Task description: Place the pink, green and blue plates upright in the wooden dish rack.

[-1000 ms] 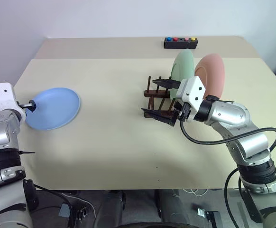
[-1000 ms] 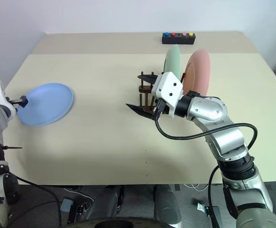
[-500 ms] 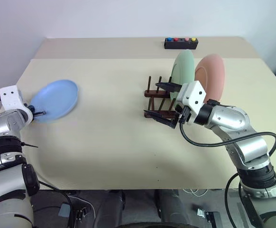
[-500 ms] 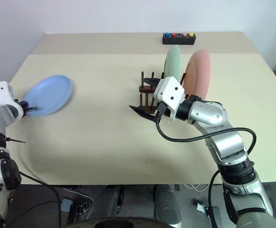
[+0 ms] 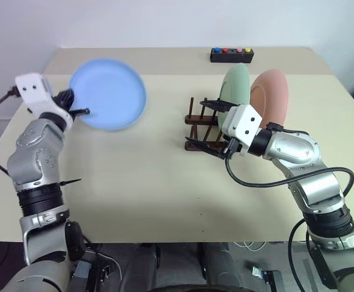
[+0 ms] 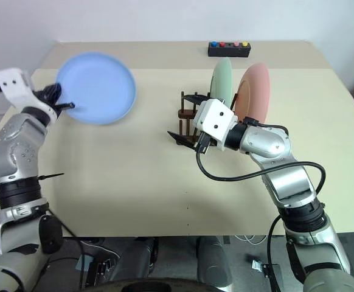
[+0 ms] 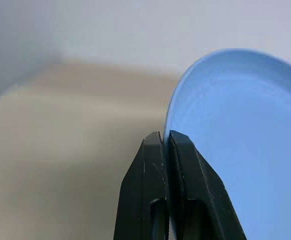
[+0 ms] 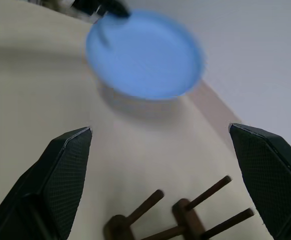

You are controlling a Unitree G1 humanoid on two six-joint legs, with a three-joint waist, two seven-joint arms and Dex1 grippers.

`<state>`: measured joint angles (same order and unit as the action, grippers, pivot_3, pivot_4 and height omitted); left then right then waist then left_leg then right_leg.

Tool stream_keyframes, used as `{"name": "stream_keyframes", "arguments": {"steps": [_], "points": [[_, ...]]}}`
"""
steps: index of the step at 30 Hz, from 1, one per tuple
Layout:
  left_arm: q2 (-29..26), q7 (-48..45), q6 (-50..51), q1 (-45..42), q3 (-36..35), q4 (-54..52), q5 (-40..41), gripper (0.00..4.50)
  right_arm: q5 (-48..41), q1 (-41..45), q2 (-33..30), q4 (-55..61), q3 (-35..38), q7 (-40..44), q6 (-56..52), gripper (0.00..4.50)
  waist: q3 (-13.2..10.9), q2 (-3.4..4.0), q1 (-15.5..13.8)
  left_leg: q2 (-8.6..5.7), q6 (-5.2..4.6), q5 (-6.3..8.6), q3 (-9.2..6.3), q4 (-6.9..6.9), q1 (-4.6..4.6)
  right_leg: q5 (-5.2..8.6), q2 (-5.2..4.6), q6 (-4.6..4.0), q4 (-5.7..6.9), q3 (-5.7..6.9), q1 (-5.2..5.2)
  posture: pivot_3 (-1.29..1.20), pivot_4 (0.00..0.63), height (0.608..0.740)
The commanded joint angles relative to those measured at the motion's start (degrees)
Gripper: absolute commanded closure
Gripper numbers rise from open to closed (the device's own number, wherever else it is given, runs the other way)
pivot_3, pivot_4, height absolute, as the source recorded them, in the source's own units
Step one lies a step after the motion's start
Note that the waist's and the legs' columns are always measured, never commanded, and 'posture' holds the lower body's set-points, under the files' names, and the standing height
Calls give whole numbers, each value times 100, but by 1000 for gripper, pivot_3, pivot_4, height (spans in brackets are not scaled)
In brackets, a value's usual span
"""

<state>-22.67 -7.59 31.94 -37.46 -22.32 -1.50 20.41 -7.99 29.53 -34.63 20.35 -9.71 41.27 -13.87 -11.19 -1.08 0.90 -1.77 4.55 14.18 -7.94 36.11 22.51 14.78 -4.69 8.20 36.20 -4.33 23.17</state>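
Note:
My left gripper is to let go of the blue plate in the air (image 5: pixel 190 53) beside the green plate. My right gripper needs to then have the plate to itself.
My left gripper (image 5: pixel 73 104) is shut on the rim of the blue plate (image 5: pixel 109 93), which hangs tilted in the air over the table's left side; the wrist view shows the black fingers (image 7: pixel 183 165) pinching its edge (image 7: pixel 171 120). The green plate (image 5: pixel 236 87) and the pink plate (image 5: pixel 271 96) stand upright in the wooden dish rack (image 5: pixel 200 129) at centre right. My right gripper (image 5: pixel 208 125) is open, its fingers spread wide just in front of the rack's free pegs (image 8: pixel 185 207), holding nothing.
A black box with coloured buttons (image 5: pixel 232 55) sits at the table's far edge. The beige table (image 5: pixel 134 182) has bare room in front of and left of the rack.
My left gripper closed on the blue plate's rim and lifted it off the table, carrying it up and rightward. The right gripper stayed by the rack, open.

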Motion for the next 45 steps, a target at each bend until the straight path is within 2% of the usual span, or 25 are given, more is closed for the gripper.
{"name": "stream_keyframes", "arguments": {"steps": [1,8,14,23,26,33,35,38,40,45], "points": [[223,208,-251,-332,415,-719,-125,4436,658,313,11,-161,-124,-218,575,24,0,0,-1,0,0,0,0,1,0,0,0,0,0,0,0,0,150,740],[449,408,-655,-686,1372,-1184,-838,4436,1761,723,103,-688,-312,-710,1447,24,0,-1,17,-1,1,0,2,-4,0,0,1,0,-3,-1,1,0,150,740],[937,688,-407,-932,1688,-1543,-951,4436,2737,958,72,-1020,-487,-1100,2158,24,-1,-1,7,-2,1,-1,2,-2,2,0,1,0,-5,0,0,0,150,740],[1398,728,32,-942,2068,-2011,-933,4436,3603,1057,76,-1541,-672,-1325,2672,24,-1,-1,16,-2,2,-1,2,-2,2,0,1,0,-5,0,0,0,150,740],[1407,713,101,-933,2031,-2037,-923,4500,3676,1049,83,-1619,-668,-1289,2704,872,-1,-1,19,-2,2,-1,2,-2,2,0,1,0,-5,-1,0,0,150,740],[1432,677,204,-922,1969,-2057,-868,4500,3793,1028,97,-1661,-637,-1302,2775,4329,-1,-1,14,-2,3,-2,2,-2,1,0,1,0,-5,0,-1,0,150,740],[1443,663,223,-918,1946,-2050,-847,4500,3838,1022,96,-1666,-646,-1322,2793,4480,-1,-1,16,-2,3,-2,2,-1,1,0,1,0,-5,-1,-1,0,150,740],[1473,658,246,-908,1872,-2026,-781,3616,3937,999,101,-1677,-641,-1385,2817,4500,-1,-1,13,-2,3,-2,2,-1,1,0,1,0,-5,-1,-1,0,150,740],[1517,691,240,-912,1747,-2005,-708,2728,3967,990,112,-1682,-630,-1400,2821,4500,-1,-1,14,-2,3,-2,2,-1,1,0,1,0,-5,0,-2,0,150,740],[1860,1143,-316,-1114,828,-1875,-269,316,4053,987,119,-1697,-619,-1441,2864,4500,-2,-2,17,-2,4,-3,2,-1,1,0,1,0,-6,0,-1,0,150,740]]}}
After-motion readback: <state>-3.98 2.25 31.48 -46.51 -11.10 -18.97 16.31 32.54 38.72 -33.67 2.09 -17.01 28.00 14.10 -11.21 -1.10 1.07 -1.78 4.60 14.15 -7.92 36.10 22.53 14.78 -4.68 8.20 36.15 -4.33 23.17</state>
